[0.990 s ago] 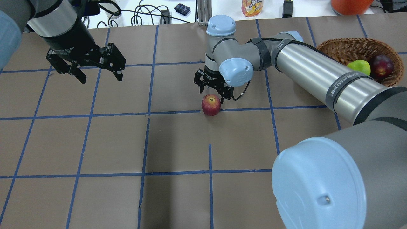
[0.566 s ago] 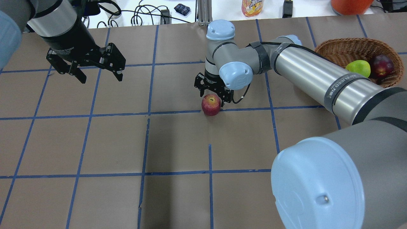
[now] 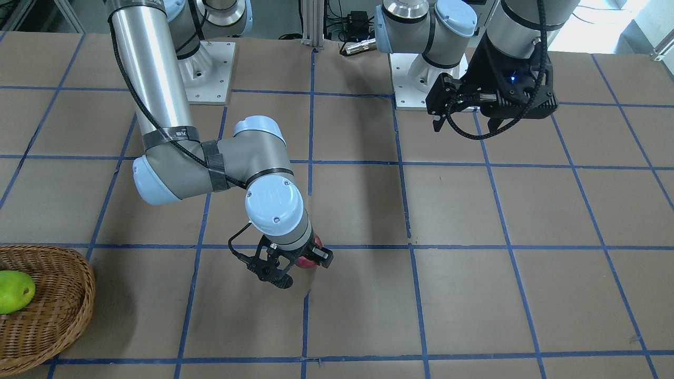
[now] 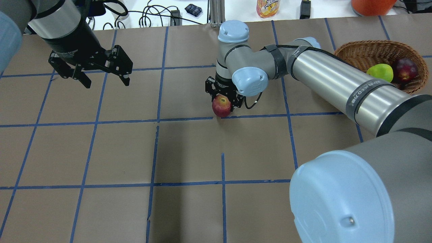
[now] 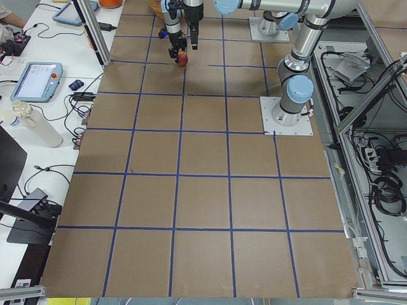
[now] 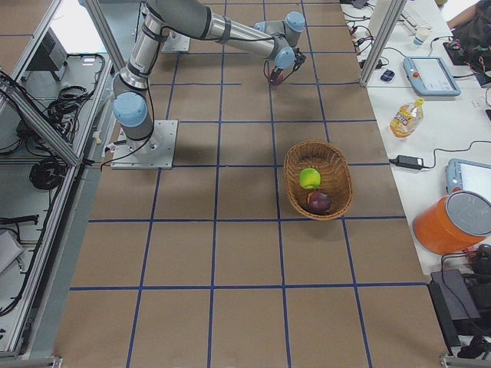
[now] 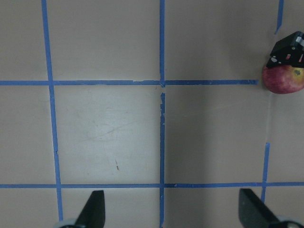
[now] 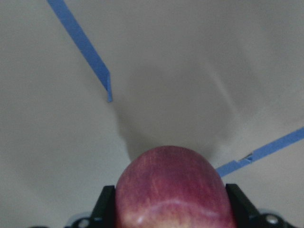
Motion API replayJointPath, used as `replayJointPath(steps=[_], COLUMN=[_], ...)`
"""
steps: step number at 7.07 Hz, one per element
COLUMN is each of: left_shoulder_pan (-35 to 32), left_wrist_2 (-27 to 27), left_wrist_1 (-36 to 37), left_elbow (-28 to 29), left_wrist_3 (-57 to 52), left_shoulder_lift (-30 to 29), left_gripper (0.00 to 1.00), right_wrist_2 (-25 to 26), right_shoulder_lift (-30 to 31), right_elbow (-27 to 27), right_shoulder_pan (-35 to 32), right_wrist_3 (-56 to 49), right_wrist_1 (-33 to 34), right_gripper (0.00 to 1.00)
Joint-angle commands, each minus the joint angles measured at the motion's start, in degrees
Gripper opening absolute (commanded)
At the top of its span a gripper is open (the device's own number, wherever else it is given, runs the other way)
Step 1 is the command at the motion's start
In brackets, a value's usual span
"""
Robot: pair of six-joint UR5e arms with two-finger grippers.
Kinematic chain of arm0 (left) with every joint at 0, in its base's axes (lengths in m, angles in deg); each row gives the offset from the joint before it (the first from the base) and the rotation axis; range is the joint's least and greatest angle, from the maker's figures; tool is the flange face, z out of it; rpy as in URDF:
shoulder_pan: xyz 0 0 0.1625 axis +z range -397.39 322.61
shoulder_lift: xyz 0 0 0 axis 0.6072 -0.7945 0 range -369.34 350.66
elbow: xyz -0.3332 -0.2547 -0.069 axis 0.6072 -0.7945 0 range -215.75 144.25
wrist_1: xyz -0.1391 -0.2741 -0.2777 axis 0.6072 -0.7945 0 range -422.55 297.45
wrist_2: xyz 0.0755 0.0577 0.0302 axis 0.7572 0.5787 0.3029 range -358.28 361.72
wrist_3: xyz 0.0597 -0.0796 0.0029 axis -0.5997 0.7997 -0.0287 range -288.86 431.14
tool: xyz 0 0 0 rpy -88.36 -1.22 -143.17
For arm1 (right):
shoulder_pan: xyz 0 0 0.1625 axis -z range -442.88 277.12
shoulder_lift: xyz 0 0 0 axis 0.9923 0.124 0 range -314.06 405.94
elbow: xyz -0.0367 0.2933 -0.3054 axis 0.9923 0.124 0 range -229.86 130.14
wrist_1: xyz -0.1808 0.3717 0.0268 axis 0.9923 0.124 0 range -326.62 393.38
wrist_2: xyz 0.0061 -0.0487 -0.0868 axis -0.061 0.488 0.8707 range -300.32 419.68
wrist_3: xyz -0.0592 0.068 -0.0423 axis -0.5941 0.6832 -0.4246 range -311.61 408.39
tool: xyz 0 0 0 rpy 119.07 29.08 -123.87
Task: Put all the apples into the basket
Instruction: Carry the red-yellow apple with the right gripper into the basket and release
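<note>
My right gripper is going to let go of the red apple inside the wicker basket (image 3: 53, 296), between the yellow-green apple and the side of the basket.
The red apple (image 4: 221, 107) sits between the fingers of my right gripper (image 4: 221, 103), which is shut on it near the table's middle, just above the paper. The right wrist view shows the apple (image 8: 173, 190) filling the gap between both fingers, its shadow on the table below. It also shows in the front view (image 3: 305, 261) and the left wrist view (image 7: 284, 80). The yellow-green apple (image 4: 379, 72) and the dark maroon apple (image 4: 406, 69) lie in the wicker basket (image 4: 368, 50) at the far right. My left gripper (image 4: 107, 82) hangs open and empty at the far left.
The table is brown paper with a blue tape grid. Beyond the far edge lie cables, a juice bottle (image 4: 268, 7) and an orange container (image 4: 371, 6). My right arm's long silver link (image 4: 337, 81) spans from the basket side to the apple.
My right gripper came down around the red apple and closed on it. The apple has shifted slightly up and to the left. The left arm has stayed still.
</note>
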Motion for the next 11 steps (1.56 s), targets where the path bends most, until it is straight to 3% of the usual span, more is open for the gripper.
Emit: replayJointPath(steps=[1,3,5,7,11], left_shoulder_pan=[0.0,0.0,0.0,0.1,0.1], left_wrist_2=[0.0,0.0,0.1,0.1,0.1], left_wrist_1=[0.0,0.0,0.0,0.0,0.1], left_elbow=[0.0,0.0,0.0,0.0,0.1], left_wrist_3=[-0.1,-0.1,-0.1,-0.1,-0.1], left_shoulder_lift=[0.0,0.0,0.0,0.0,0.0], left_gripper=[1.0,1.0,1.0,1.0,1.0], right_wrist_2=[0.2,0.3,1.3,9.4,9.9], right_shoulder_lift=[3.7,4.5,4.3,0.9,-4.1], right_elbow=[5.0,10.9,13.1,12.6,12.1], right_shoulder_pan=[5.7,17.7,28.7,34.7,36.5], right_wrist_3=[-2.1,-18.5,-38.2,-52.0,-54.4], right_wrist_1=[-5.3,-12.4,-16.8,-15.6,-11.0], right_gripper=[0.0,0.0,0.0,0.0,0.0])
